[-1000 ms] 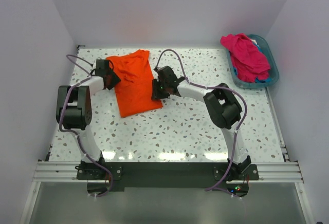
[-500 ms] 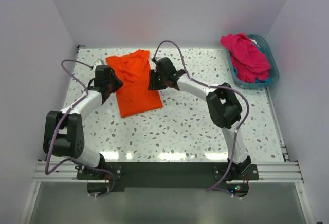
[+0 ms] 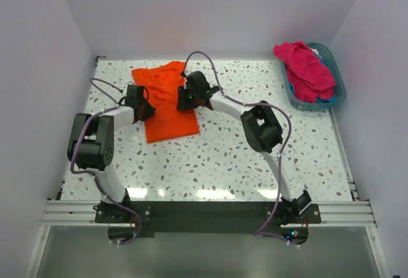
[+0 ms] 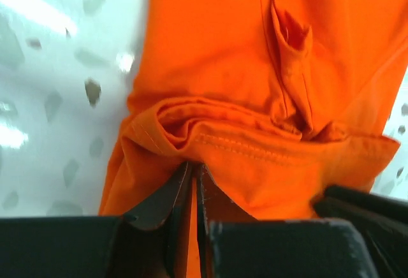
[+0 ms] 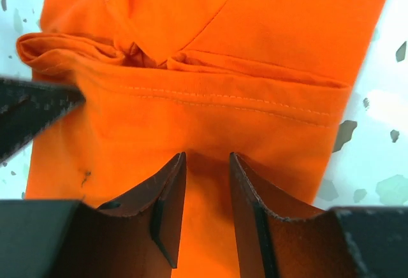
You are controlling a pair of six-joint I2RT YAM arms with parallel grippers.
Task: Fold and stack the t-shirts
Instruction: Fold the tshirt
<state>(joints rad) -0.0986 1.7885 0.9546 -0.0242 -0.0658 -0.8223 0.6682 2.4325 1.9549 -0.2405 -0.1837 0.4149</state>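
I will open my left gripper, as the orange t-shirt's hem bunches up beside it, then take the hem's outer corner (image 4: 134, 131) and straighten the shirt before I fold on.
The orange t-shirt (image 3: 167, 102) lies folded into a long strip at the back left of the table. My left gripper (image 3: 144, 107) is at its left edge. In the left wrist view its jaws (image 4: 193, 166) are pinched together on a bunched hem of the orange cloth (image 4: 255, 87). My right gripper (image 3: 183, 99) is at the shirt's right edge. Its jaws (image 5: 208, 158) stand a small gap apart, tips down on the orange cloth (image 5: 210, 42) just short of a stitched hem. The magenta-pink t-shirt (image 3: 306, 69) is heaped in the basket over a bit of blue fabric (image 3: 325, 99).
The teal plastic basket (image 3: 339, 88) stands at the back right corner. The speckled tabletop (image 3: 223, 157) shows between the shirt and the arm bases. White walls close in the sides and the back. The two grippers are close together over the shirt.
My right gripper has moved away from me and leftward along the shirt's right edge. My left gripper has come down and inward onto the shirt's left edge. The shirt has hardly moved.
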